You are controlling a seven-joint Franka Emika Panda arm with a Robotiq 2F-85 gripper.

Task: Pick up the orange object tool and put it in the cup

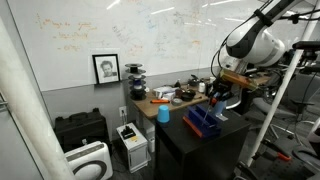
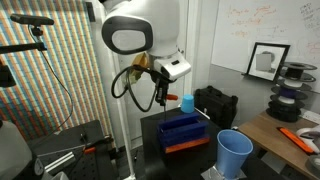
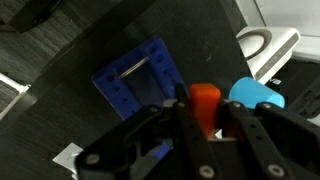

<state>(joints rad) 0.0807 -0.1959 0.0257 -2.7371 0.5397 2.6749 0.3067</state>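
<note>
Next, I let go of the orange object tool, now held above the black table, inside the larger blue cup (image 1: 220, 101) beside the dark blue tray.
In the wrist view my gripper (image 3: 205, 118) is shut on the orange tool (image 3: 205, 98), whose blunt orange-red end sticks out between the black fingers. The pale light-blue cup (image 3: 257, 95) stands just to the right of the fingers, on the black table. In both exterior views the gripper (image 1: 222, 97) (image 2: 161, 99) hangs above the black table near the dark blue tray (image 1: 203, 122) (image 2: 183, 130). The cup also shows in both exterior views (image 1: 163, 113) (image 2: 187, 103), beyond the tray. The tool is plain to see there, its thin metal shaft pointing down.
A larger, duller blue cup (image 2: 235, 152) stands near the tray. The dark blue tray (image 3: 135, 78) lies to the left of the fingers. A white appliance (image 3: 270, 48) sits on the floor past the table edge. A cluttered wooden desk (image 1: 165, 100) is behind.
</note>
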